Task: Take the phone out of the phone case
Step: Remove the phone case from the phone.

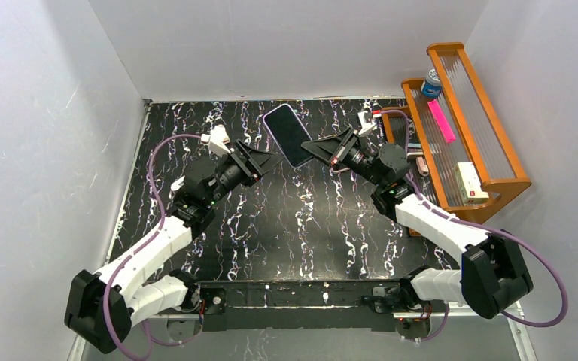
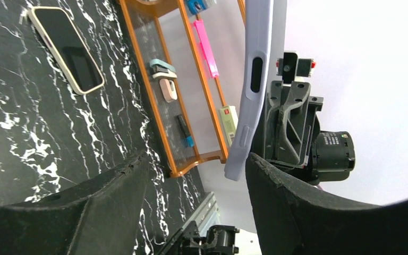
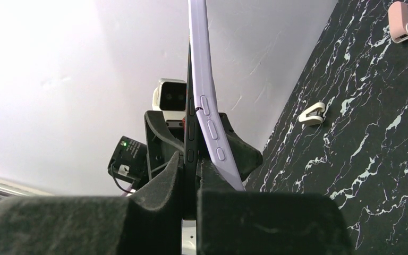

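Note:
Next, my left gripper takes the case's opposite edge [image 2: 243, 135] and pulls the lilac case off, because it is loose from the phone only beside my right gripper.
The dark phone [image 1: 290, 134] in its lilac case is held up above the far middle of the table. My right gripper [image 1: 317, 150] is shut on the phone's dark edge [image 3: 190, 151]. There the lilac case [image 3: 208, 111] bends away from the phone to the right. My left gripper [image 1: 271, 159] is open at the phone's lower left side. In the left wrist view the case [image 2: 255, 79] shows edge-on between my open fingers [image 2: 292, 212], close to the right one; the gripper [image 2: 196, 159] holds nothing.
An orange wooden rack [image 1: 466, 128] with a pink strip, a blue item and a white box stands at the right. Another phone in a cream case [image 2: 66, 48] lies on the table. Small clips [image 3: 312, 114] [image 3: 404, 21] lie on the marble top.

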Robot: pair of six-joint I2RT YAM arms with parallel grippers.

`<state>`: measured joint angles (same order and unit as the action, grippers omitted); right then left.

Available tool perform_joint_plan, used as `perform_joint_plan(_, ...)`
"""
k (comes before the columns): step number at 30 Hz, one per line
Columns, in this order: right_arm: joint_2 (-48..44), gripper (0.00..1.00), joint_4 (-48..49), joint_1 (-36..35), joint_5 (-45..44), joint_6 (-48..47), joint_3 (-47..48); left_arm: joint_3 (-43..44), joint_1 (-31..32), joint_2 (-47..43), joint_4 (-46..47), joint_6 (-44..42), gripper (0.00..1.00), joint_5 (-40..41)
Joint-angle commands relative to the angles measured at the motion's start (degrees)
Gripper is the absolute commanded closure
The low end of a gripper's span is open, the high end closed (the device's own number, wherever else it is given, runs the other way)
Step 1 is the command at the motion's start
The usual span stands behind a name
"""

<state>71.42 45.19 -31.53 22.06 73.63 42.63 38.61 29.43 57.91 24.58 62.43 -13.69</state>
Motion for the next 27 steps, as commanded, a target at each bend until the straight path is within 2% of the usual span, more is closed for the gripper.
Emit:
perform_joint_plan(1, -0.5, 0.99, 8.5, 0.0, -2.4, 2.3, 3.8, 0.8, 2.1, 1.9, 5.7, 1.4, 0.37, 0.6)
perform_joint_plan(16, 0.1, 0.99, 9.7, -0.5, -0.6, 3.8, 2.9, 1.9, 4.5, 7.3, 13.4, 5.1, 0.45, 2.6)
perform_joint_plan(23, -0.9, 0.99, 4.8, -0.6, 3.5, 2.3, 2.6, 2.7, 4.6, 9.5, 16.1, 6.3, 0.62, 4.7)
perform_joint_plan(27, -2.4, 0.99, 3.2, -0.6, 4.2, 1.5, 1.1, 2.2, 4.6, 10.0, 16.1, 5.7, 0.77, 6.8)
